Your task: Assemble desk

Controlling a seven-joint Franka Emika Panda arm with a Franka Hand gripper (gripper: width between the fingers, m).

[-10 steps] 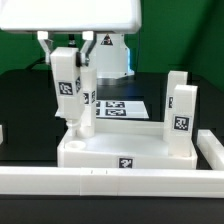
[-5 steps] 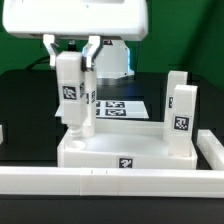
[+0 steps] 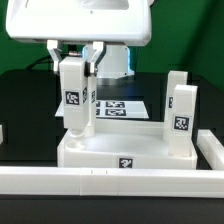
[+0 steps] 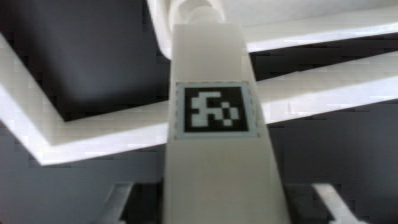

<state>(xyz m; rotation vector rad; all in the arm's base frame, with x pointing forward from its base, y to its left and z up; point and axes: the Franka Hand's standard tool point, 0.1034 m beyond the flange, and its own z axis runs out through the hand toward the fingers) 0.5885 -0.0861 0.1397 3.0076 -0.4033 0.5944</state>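
Note:
Next, my gripper lets go of the white leg, now held upright at the top's corner, so that it is upright in the desk top's front corner [image 3: 75, 145] [image 4: 201, 18], away from the two tagged legs.
The white tray-like desk top [image 3: 120, 157] lies in front of me with a small tag on its front rim. My gripper [image 3: 75, 55] is shut on a white square-section leg [image 3: 73, 100], holding it upright with its foot at the top's corner on the exterior view's left. In the wrist view the tagged leg [image 4: 217, 110] runs between my fingers [image 4: 135, 203], with the top's rim [image 4: 98, 125] below it. Two more tagged legs [image 3: 181, 118] [image 3: 177, 84] stand upright on the exterior view's right side of the top.
A long low white rail [image 3: 110, 182] runs along the front, with a short end piece [image 3: 212, 148] on the exterior view's right. The marker board [image 3: 122, 108] lies flat on the black table behind the desk top.
My gripper has come down with the leg in it and shifted slightly to the exterior view's right. The leg's foot now sits lower at the top's corner.

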